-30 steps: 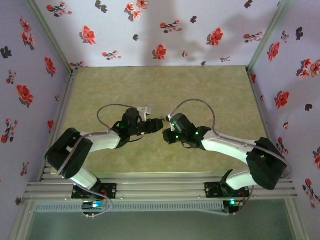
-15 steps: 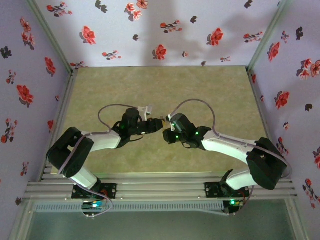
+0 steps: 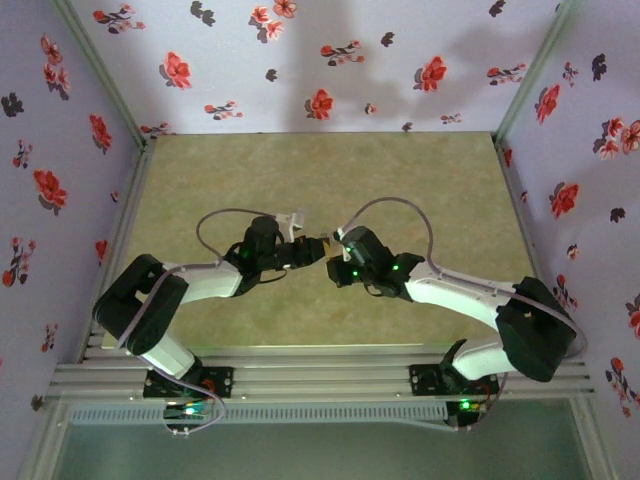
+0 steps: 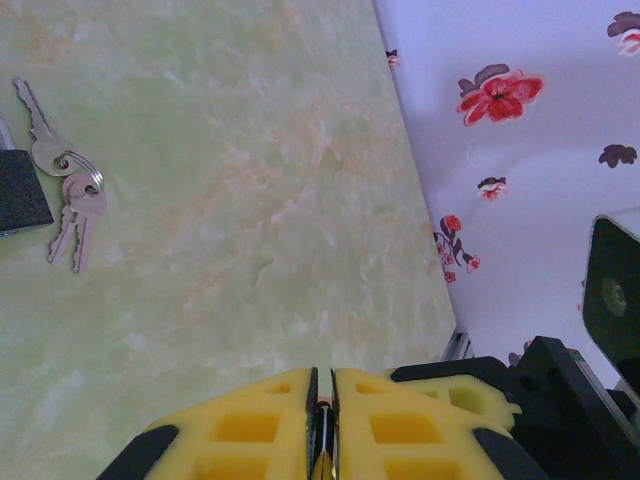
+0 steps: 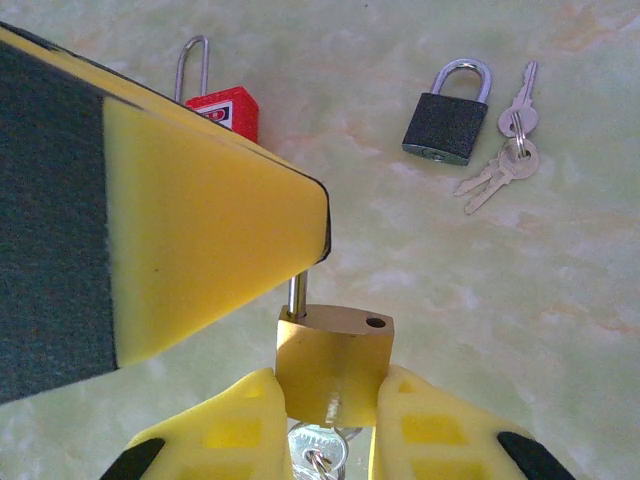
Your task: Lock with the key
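Observation:
The brass padlock's narrow sides are between my right gripper's fingers, so next I open that gripper and grab the padlock's flat sides (image 5: 332, 368) while my left gripper holds the padlock's shackle.
My right gripper (image 5: 330, 378) is shut on the body of the small brass padlock (image 5: 335, 350), held above the table. A silver metal key on a ring (image 5: 320, 450) sticks out of the padlock's underside. The shackle (image 5: 297, 295) is up: one leg rises from the body and the other hole is empty. My left gripper (image 4: 322, 400) is shut on that thin shackle; one of its fingers (image 5: 200, 230) covers the shackle's top. Both grippers meet mid-table, left gripper (image 3: 310, 245) and right gripper (image 3: 335, 266). The key is in view.
A red padlock (image 5: 225, 108) with a raised silver shackle lies on the table behind the left finger. A dark padlock (image 5: 447, 125) with a ring of silver keys (image 5: 505, 165) lies further right, the same dark padlock (image 4: 20, 190) at the left wrist view's left edge. Flowered walls (image 3: 320, 60) enclose the table.
The left gripper's fingers have closed together on the shackle. Both arms have hardly moved.

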Motion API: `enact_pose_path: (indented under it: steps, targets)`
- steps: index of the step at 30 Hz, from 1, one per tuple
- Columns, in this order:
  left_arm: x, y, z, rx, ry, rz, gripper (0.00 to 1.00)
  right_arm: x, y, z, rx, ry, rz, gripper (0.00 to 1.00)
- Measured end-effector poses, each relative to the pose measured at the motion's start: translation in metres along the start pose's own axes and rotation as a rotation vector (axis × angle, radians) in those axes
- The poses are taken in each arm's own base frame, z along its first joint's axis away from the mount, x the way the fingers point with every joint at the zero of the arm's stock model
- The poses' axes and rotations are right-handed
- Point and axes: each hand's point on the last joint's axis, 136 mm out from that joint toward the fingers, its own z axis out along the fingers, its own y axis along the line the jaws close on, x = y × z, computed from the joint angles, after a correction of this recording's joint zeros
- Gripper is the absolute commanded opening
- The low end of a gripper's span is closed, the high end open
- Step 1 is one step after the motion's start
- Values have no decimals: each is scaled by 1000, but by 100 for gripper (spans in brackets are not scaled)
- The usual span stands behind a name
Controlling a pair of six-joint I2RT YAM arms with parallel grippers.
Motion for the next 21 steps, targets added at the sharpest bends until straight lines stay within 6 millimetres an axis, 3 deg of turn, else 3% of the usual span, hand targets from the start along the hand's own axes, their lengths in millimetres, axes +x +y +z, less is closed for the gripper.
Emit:
enact_pose_path:
  steps: [7,11,21]
  targets:
    - [-1,2,0,-4,-2,-3,0,0,0,0,-2,-2,0,14]
    - [-1,2,0,-4,-2,-3,0,0,0,0,-2,-3,0,16]
    - [0,0,0,2,3,-2,0,0,1,0,-5,-2,14,37]
